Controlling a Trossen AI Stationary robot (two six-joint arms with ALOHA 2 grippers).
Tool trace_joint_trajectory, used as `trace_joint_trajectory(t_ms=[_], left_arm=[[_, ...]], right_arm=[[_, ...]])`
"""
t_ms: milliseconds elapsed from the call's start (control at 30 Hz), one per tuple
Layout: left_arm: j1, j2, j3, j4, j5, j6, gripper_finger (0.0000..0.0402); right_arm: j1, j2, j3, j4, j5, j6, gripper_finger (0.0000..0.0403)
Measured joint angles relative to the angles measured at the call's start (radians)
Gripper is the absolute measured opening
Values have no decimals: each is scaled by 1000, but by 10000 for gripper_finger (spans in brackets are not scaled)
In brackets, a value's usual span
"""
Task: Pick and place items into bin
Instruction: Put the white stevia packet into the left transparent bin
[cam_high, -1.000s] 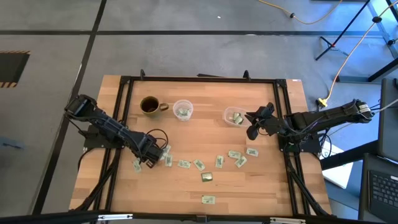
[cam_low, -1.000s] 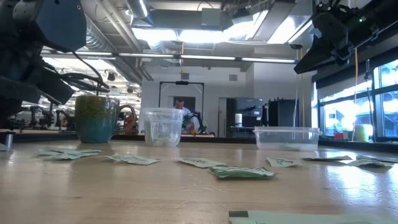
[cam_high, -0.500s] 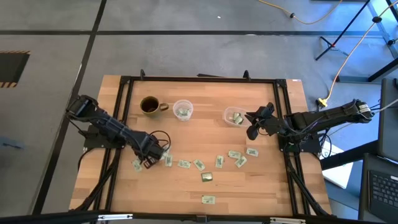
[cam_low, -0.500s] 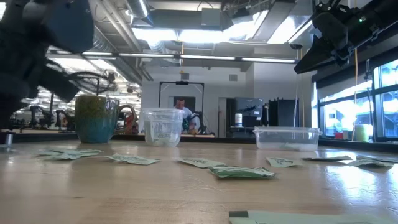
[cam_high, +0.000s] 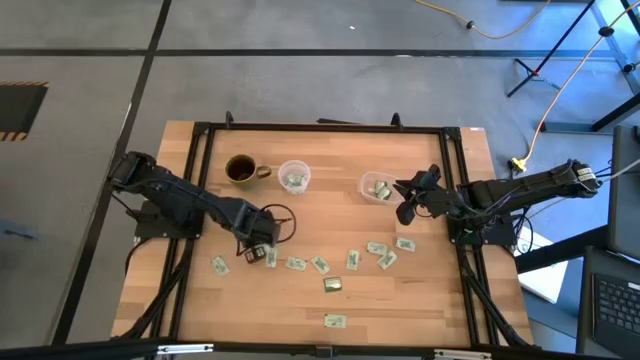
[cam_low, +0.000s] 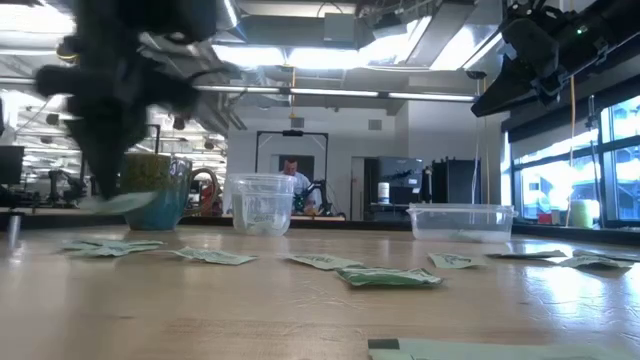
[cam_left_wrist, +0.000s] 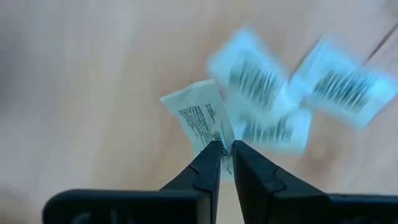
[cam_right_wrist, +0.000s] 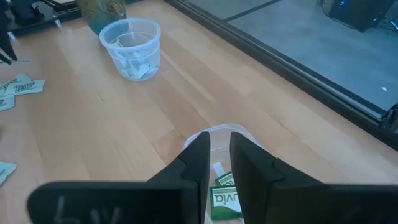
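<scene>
The white packet will leave my left gripper inside the clear cup (cam_high: 294, 179), among packets near the green mug.
Small green-and-white packets (cam_high: 319, 265) lie flat and scattered over the wooden table's near half. My left gripper (cam_high: 255, 250) points down above the left end of that scatter, shut on one white packet (cam_left_wrist: 199, 115), which also shows in the low view as a pale packet (cam_low: 118, 202) clear of the table. My right gripper (cam_high: 405, 208) hovers over the clear bin (cam_high: 377, 187), which holds packets (cam_right_wrist: 225, 199). Its fingers stand a narrow gap apart with nothing between them. A clear cup (cam_high: 294, 177) also holds packets. My left gripper pinches the white packet between its two fingertips at one edge (cam_left_wrist: 219, 138). The fingers come from above, pointing down. The packet is lifted clear of the table and of the packets below it, sticking out sideways from the fingertips.
A green mug (cam_high: 241, 169) stands left of the clear cup at the table's far left. A black frame rail (cam_high: 205, 180) runs along the table's sides. One packet (cam_high: 334, 321) lies alone near the front edge. A person shows far off in the room behind.
My left gripper has narrowed its fingers onto a packet, risen from the table and moved toward the table's right, rolling about its pointing line. The packet has come up clear of the table with it. My right arm has kept still.
</scene>
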Motion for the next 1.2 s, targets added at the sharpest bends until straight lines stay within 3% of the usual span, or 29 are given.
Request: trace_joint_trajectory(t_ms=[300, 500, 867, 1200], left_arm=[[106, -2, 97, 275, -245, 492, 36], [200, -2, 97, 425, -440, 614, 36], [391, 36, 96, 453, -334, 637, 31], [445, 56, 96, 454, -281, 709, 39]], right_arm=[[0, 0, 0, 0, 0, -13, 67], [0, 0, 0, -1, 0, -13, 67], [0, 0, 0, -5, 0, -13, 67], [0, 0, 0, -8, 0, -13, 67]])
